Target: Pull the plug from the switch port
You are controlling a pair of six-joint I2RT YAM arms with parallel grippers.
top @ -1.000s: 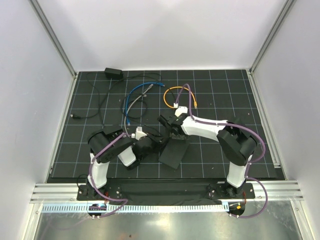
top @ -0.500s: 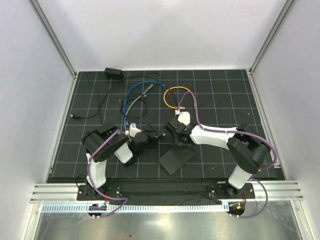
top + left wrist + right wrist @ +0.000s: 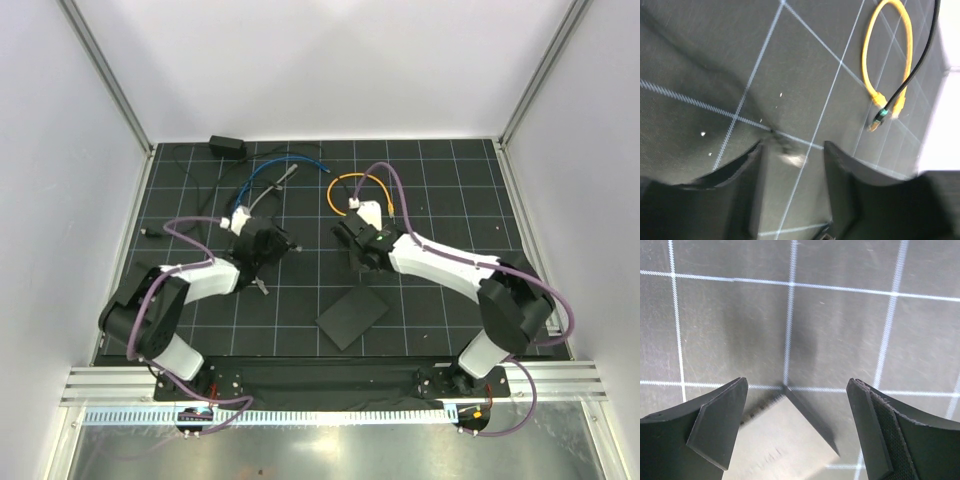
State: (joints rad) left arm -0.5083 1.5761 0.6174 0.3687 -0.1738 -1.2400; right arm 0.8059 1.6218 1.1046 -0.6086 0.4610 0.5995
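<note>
The switch is next for my left gripper, which should go to it and close at the corner [image 3: 318, 320] on the near end of the switch's port edge.
The switch [image 3: 352, 318], a flat black box, lies on the mat with no cable attached. My right gripper [image 3: 362, 265] hovers open just behind it. In the right wrist view the jaws [image 3: 797, 385] stand wide over a corner of the switch [image 3: 790, 445], and faint port marks [image 3: 757, 412] line one edge. My left gripper [image 3: 283, 245] is open, up and left of the switch. A small pale plug [image 3: 262, 287] lies on the mat near it. In the left wrist view a blurred pale plug [image 3: 792, 159] shows on the mat between the open fingers [image 3: 792, 147], touching neither.
A yellow cable loop [image 3: 350, 190] [image 3: 885, 50] lies behind the right gripper, beside a black lead with a green-tipped plug [image 3: 879, 116]. Blue cable [image 3: 275, 170] and dark leads sprawl at the back left near a black power adapter [image 3: 227, 145]. White walls enclose the mat.
My left arm swung up and left, away from the switch, and its jaws opened. My right gripper drew back off the switch, which stays flat on the mat.
</note>
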